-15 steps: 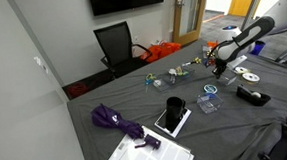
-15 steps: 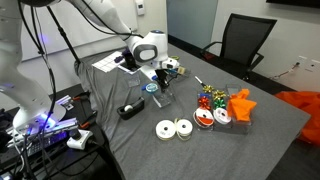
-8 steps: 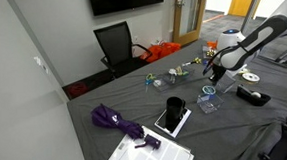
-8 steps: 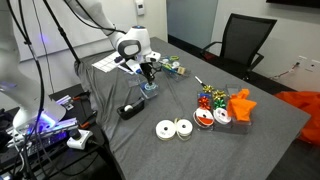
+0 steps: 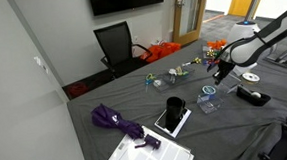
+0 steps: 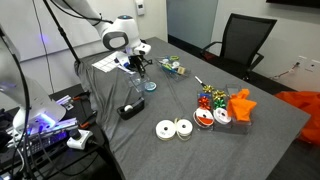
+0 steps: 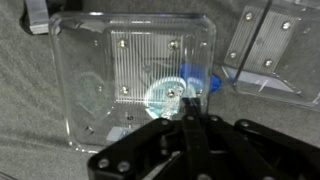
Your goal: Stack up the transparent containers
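Observation:
I should release the transparent container inside the second transparent container (image 5: pixel 208 102) (image 7: pixel 277 44) on the grey cloth.
Two transparent containers are close together, one held up in my gripper and the other sitting on the grey cloth. One, with a bluish round patch (image 5: pixel 208 90), also shows in an exterior view (image 6: pixel 148 86) and fills the wrist view (image 7: pixel 120 60). The second (image 5: pixel 209 104) lies just beside it, at the wrist view's upper right (image 7: pixel 275 50). My gripper (image 5: pixel 215 83) (image 6: pixel 138 70) points down at the bluish container. In the wrist view its fingers (image 7: pixel 188 112) are pressed together on that container's right wall.
Two flat white discs (image 5: pixel 245 76) (image 6: pixel 173 128), a black box (image 5: pixel 252 95) (image 6: pixel 130 108), a black-screened device (image 5: pixel 172 115), a purple umbrella (image 5: pixel 116 120), white sheets (image 5: pixel 148 153), orange pieces (image 6: pixel 240 103) and a black chair (image 5: pixel 116 44) surround the spot.
The arm's upper links have swung sideways and the wrist has turned, while the fingertips stayed closed on the bluish container. Only the other container rests where it was; the one in my gripper has moved with it, raised off the cloth.

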